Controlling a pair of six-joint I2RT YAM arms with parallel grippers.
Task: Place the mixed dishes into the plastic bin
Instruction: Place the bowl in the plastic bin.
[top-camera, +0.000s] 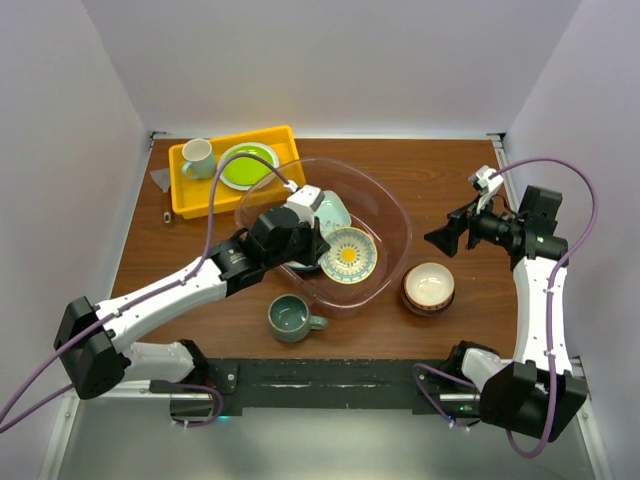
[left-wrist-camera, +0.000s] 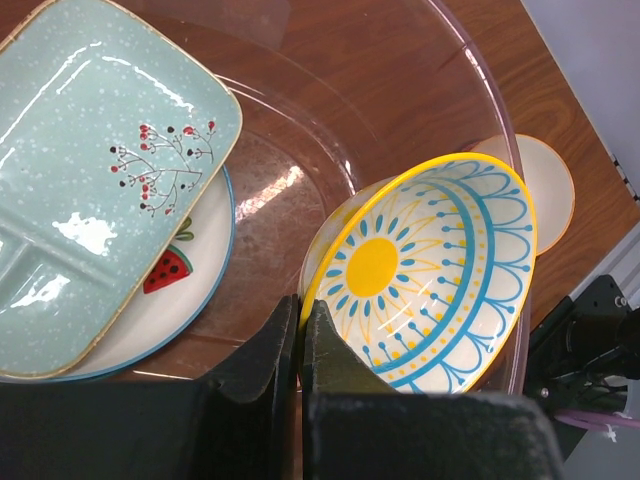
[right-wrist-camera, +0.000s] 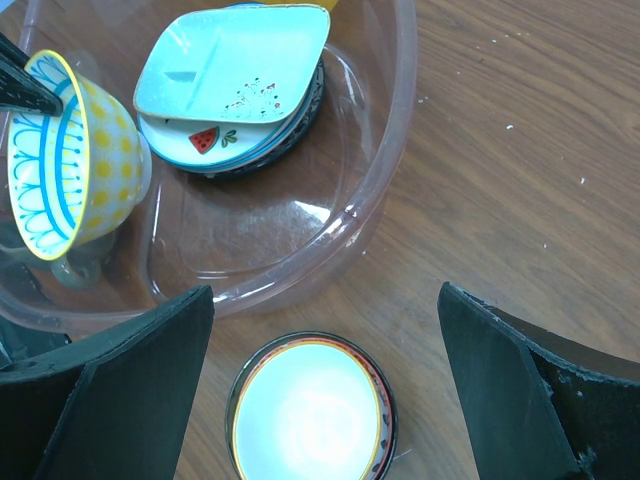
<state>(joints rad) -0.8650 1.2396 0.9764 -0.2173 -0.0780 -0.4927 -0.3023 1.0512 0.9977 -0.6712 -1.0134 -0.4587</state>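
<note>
The robot will use its left gripper to put the yellow patterned bowl down on the bin's bottom beside the pale-green divided tray (top-camera: 364, 251) (left-wrist-camera: 318, 180).
The plastic bin (top-camera: 400, 215) stands mid-table. Inside it a pale-green divided tray (left-wrist-camera: 90, 180) lies on a white plate with a watermelon mark (left-wrist-camera: 170, 290). My left gripper (left-wrist-camera: 300, 305) is shut on the rim of a yellow patterned bowl (left-wrist-camera: 430, 270), held tilted on edge inside the bin (left-wrist-camera: 480, 90). A reddish-brown bowl (right-wrist-camera: 310, 410) sits on the table just right of the bin, and my right gripper (right-wrist-camera: 325, 290) hangs open above it, touching nothing. A grey-green mug (top-camera: 290, 317) stands on the table in front of the bin.
A yellow tray (top-camera: 190, 195) at the back left holds a lime-green plate (top-camera: 247, 165) and a pale mug (top-camera: 198, 157). White walls close in the table on the left, back and right.
</note>
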